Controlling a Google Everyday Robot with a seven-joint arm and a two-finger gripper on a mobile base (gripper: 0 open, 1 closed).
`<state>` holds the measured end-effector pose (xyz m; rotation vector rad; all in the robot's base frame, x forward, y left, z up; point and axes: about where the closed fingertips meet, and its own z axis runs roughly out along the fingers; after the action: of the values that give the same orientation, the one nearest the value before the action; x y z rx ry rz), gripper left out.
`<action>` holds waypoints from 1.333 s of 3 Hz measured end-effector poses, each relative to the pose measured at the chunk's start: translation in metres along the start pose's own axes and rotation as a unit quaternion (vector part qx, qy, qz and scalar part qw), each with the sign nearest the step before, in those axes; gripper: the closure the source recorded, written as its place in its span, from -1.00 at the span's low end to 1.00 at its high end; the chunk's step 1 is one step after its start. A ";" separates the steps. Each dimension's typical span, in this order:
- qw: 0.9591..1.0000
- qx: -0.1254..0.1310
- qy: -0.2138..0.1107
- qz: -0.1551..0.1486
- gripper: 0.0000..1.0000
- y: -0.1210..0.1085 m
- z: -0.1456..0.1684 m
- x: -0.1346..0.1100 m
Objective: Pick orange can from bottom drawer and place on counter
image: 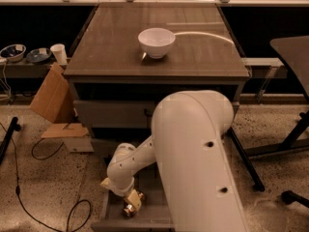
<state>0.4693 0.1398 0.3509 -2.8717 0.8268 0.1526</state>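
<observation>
My gripper is going to close on the middle of the orange can (133, 202) that lies in the open bottom drawer.
The orange can (128, 210) lies on the floor of the open bottom drawer (145, 216), low in the camera view. Only its shiny copper ends show on either side of the gripper's tip. My gripper (132, 203) is down inside the drawer, right over the can's middle. The white forearm (140, 161) runs up and right from the gripper. A large white arm link (198, 163) fills the lower centre and hides the drawer's right half. The grey-brown counter (106, 42) lies above the drawers.
A white bowl (156, 41) stands on the counter near its middle. A grey drawer front (111, 112) is above the open drawer. Cardboard (50, 95), a white cup (60, 53), bowls on a low shelf and floor cables are at the left. A dark table stands at the right.
</observation>
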 end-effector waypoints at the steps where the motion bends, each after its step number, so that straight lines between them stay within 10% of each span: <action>1: 1.000 -0.019 0.004 0.005 -1.00 0.002 0.066 0.043; 4: 1.000 -0.025 0.010 -0.008 -1.00 0.013 0.184 0.089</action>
<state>0.5269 0.1144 0.1559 -2.9305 0.8133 0.1441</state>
